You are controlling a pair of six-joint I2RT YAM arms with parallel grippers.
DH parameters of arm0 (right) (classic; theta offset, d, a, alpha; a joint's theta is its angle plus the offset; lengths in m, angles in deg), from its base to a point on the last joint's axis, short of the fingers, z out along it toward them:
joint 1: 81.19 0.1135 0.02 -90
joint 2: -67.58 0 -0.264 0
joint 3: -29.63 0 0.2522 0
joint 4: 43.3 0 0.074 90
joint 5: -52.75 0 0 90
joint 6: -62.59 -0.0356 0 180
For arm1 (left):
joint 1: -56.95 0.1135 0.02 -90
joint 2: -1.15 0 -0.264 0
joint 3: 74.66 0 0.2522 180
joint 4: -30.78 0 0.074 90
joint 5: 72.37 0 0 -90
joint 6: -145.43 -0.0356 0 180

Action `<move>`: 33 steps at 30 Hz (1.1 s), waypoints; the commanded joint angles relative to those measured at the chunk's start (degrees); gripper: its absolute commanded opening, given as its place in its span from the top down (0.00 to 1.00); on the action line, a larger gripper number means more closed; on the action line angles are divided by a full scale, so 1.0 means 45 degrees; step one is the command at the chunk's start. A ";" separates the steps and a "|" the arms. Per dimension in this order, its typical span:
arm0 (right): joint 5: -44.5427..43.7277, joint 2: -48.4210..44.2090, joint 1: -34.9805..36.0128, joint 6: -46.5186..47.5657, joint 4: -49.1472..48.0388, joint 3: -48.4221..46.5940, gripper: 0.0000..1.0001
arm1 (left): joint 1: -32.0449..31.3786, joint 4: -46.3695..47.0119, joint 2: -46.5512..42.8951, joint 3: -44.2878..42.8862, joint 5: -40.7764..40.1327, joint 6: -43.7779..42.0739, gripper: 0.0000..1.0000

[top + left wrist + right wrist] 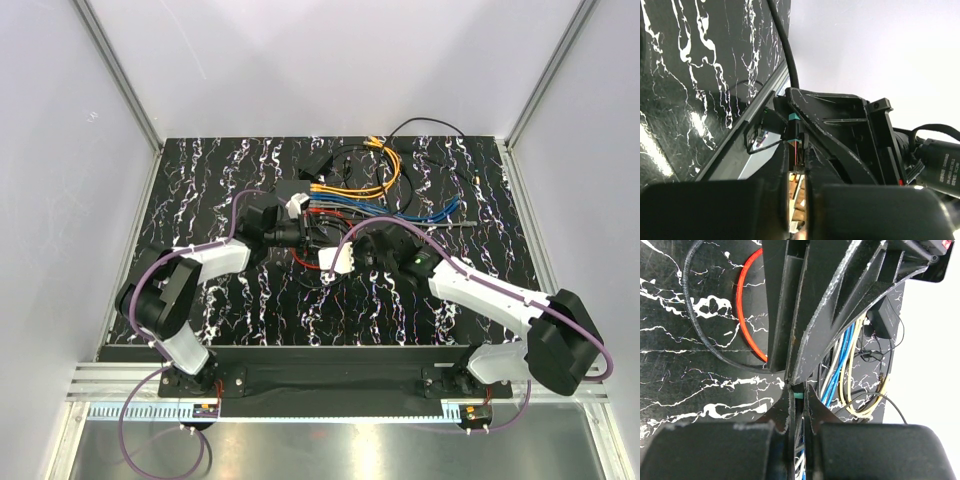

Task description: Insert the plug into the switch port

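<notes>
The plug's teal end is deep between my right gripper's fingers, so next my right gripper opens, moves back and grabs the cable (799,412) just behind it.
My two grippers meet tip to tip at the table's middle. The left gripper (315,238) is shut on a thin plug (795,118) with a teal end and a black cable. The right gripper (328,250) is shut on the same teal-ended plug (798,395) from the other side. The left gripper's fingers (805,315) fill the top of the right wrist view. The right gripper's fingers (840,125) cross the left wrist view. The plug's black cable (742,315) loops on the table. The switch (290,190) seems to be the flat black box just behind the left gripper, with cables running into its right edge.
Yellow (375,180), blue (400,210) and black cables lie tangled behind and to the right of the grippers. Another small black box (318,160) sits further back. The blue and yellow cables (850,370) lie behind the right gripper's fingertips. White walls enclose the table.
</notes>
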 commanded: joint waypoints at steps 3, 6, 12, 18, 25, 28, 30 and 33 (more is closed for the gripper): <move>0.0357 -0.0348 0.0260 -0.0017 -0.0105 -0.0202 0.84 | -0.0045 -0.0122 0.0026 -0.0448 0.0388 -0.1404 1.00; 0.0337 -0.0173 0.0241 -0.0621 0.1026 -0.0670 0.45 | -0.0064 -0.1975 -0.0091 -0.0955 0.0623 -0.3355 1.00; 0.2422 -0.0270 -0.1257 -0.2555 0.3800 -0.2232 0.42 | -0.0084 -0.7034 -0.0539 -0.2361 0.0000 -0.8979 1.00; 0.7358 0.0510 -0.3585 -0.3319 0.6262 -0.4127 0.51 | -0.0376 -0.8211 -0.1301 -0.2616 -0.0256 -1.3122 1.00; 1.0295 0.1292 -0.3724 -0.3552 0.6265 -0.4110 0.52 | -0.0689 -0.8173 -0.1497 -0.2694 0.0115 -1.5507 1.00; 1.0533 0.1507 -0.3704 -0.3631 0.5701 -0.3701 0.52 | -0.0767 -0.8426 -0.1537 -0.2811 0.0115 -1.6522 1.00; 1.0552 0.1585 -0.3704 -0.3475 0.5600 -0.3640 0.52 | -0.0806 -0.8504 -0.1556 -0.2851 0.0038 -1.6641 1.00; 1.0825 0.1586 -0.3704 -0.3300 0.5716 -0.3582 0.52 | -0.0806 -0.8388 -0.1459 -0.2812 0.0135 -1.6525 1.00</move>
